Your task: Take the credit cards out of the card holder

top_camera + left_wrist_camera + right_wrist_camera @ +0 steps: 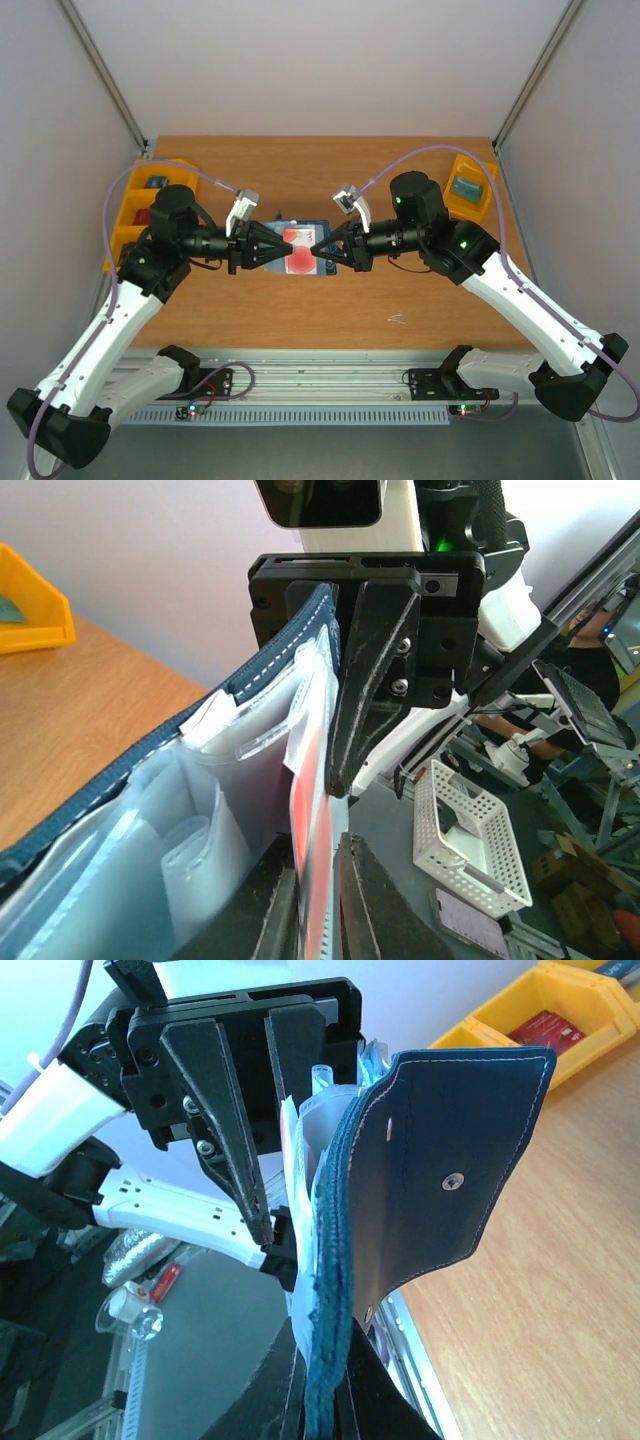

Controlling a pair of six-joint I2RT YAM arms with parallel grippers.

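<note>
Next, I release the navy card holder, now in mid-air above the table's middle, with my right gripper on the bare table [357, 291] beside the thin white strips.
The navy card holder [312, 222] hangs open in mid-air above the table's middle, between both grippers. My right gripper [318, 250] is shut on its right edge; the right wrist view shows the blue edge [330, 1360] pinched between the jaws and the snap flap [450, 1160] hanging. My left gripper [288, 250] is shut on a pale white-pink card with a red round mark [299, 252], seen edge-on in the left wrist view [312, 860], still partly inside the clear pockets [200, 840]. No grey card is in view.
Yellow bins [140, 205] stand at the table's left with small items inside. Another yellow bin [470, 188] sits at the back right. White walls and metal posts close in the back and sides. A rail runs along the near edge [330, 385].
</note>
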